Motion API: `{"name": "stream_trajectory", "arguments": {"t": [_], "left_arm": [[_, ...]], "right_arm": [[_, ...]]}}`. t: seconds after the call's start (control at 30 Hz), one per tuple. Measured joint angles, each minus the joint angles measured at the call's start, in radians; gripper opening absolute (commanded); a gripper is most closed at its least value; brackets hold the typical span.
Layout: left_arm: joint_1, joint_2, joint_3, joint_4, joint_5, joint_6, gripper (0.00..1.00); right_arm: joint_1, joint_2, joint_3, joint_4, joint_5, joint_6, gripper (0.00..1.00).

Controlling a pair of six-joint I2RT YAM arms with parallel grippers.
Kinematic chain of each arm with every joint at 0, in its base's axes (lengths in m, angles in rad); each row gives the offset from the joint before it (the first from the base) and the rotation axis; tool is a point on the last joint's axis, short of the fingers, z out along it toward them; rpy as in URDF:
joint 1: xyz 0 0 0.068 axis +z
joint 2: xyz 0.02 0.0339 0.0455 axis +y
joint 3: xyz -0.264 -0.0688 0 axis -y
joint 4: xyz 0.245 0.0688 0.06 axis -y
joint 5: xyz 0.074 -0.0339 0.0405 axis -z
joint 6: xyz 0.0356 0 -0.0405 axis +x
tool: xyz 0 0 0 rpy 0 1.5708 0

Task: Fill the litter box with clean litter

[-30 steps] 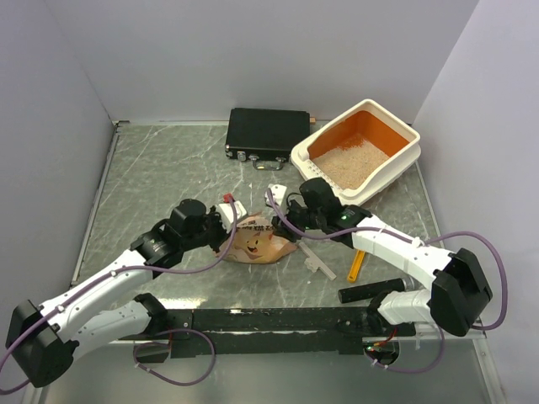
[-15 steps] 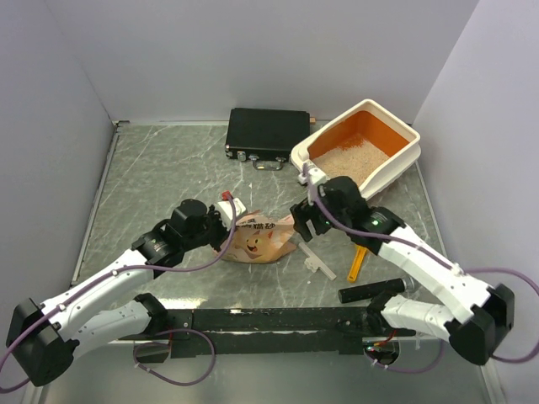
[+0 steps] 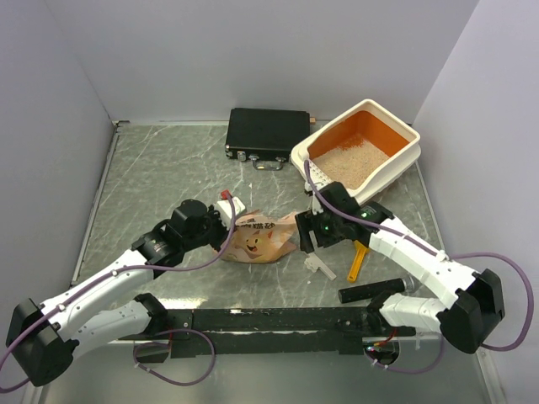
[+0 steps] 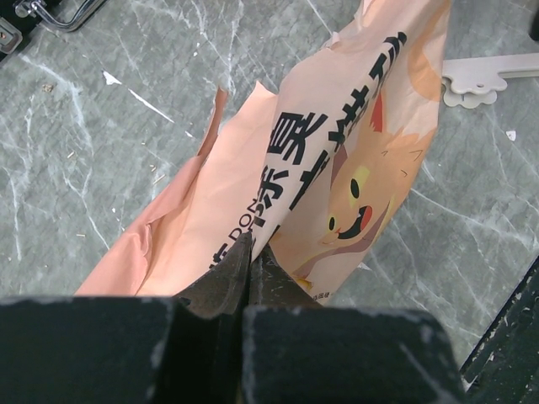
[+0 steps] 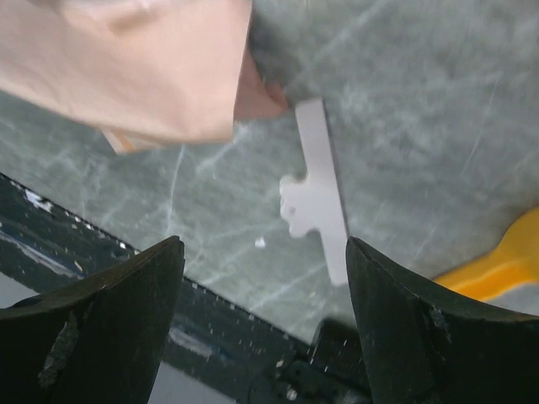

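The robot's right gripper needs to next move to the white plastic clip's middle [image 3: 319,265] [image 5: 324,219], between the paper bag and the yellow scoop, and close there.
The litter box [image 3: 394,167], cream outside and orange inside, stands at the back right with clean litter [image 3: 348,166] covering its floor. A crumpled orange paper bag [image 3: 263,240] [image 4: 337,151] lies on the table in front of the arms. My left gripper [image 3: 226,236] [image 4: 251,252] is shut on the bag's left edge. My right gripper [image 3: 314,237] [image 5: 265,252] is open and hangs over the table just past the bag's right end [image 5: 143,67], with nothing between its fingers [image 5: 126,320].
A flat black case [image 3: 268,133] lies at the back, left of the box. A white plastic clip [image 3: 320,265] [image 5: 316,194] and a yellow scoop [image 3: 357,261] [image 5: 497,261] lie right of the bag. A black bar [image 3: 370,292] sits near the front rail.
My right gripper has opened, let go of the bag's right end and drawn away to the right. The left gripper has kept its grip and has not moved.
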Motion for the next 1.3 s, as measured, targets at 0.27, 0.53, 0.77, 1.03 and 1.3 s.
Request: {"name": "stream_trajectory", "arguments": {"t": [0.27, 0.53, 0.77, 1.03, 1.3], "left_arm": [[-0.003, 0.002, 0.001, -0.004, -0.033, -0.025, 0.13], [-0.002, 0.005, 0.017, -0.020, -0.085, -0.053, 0.58], [-0.002, -0.045, 0.039, -0.037, -0.130, -0.073, 0.75], [-0.002, -0.195, 0.053, -0.015, -0.230, -0.094, 0.81], [-0.002, -0.229, 0.053, 0.004, -0.275, -0.097, 0.82]], "right_arm": [[0.129, 0.048, -0.004, -0.090, 0.116, 0.109, 0.81], [0.177, 0.212, -0.021, -0.083, 0.195, 0.155, 0.79], [0.211, 0.320, -0.021, -0.075, 0.241, 0.174, 0.75], [0.216, 0.334, -0.036, -0.049, 0.271, 0.195, 0.64], [0.217, 0.376, -0.056, -0.023, 0.282, 0.201, 0.53]]}}
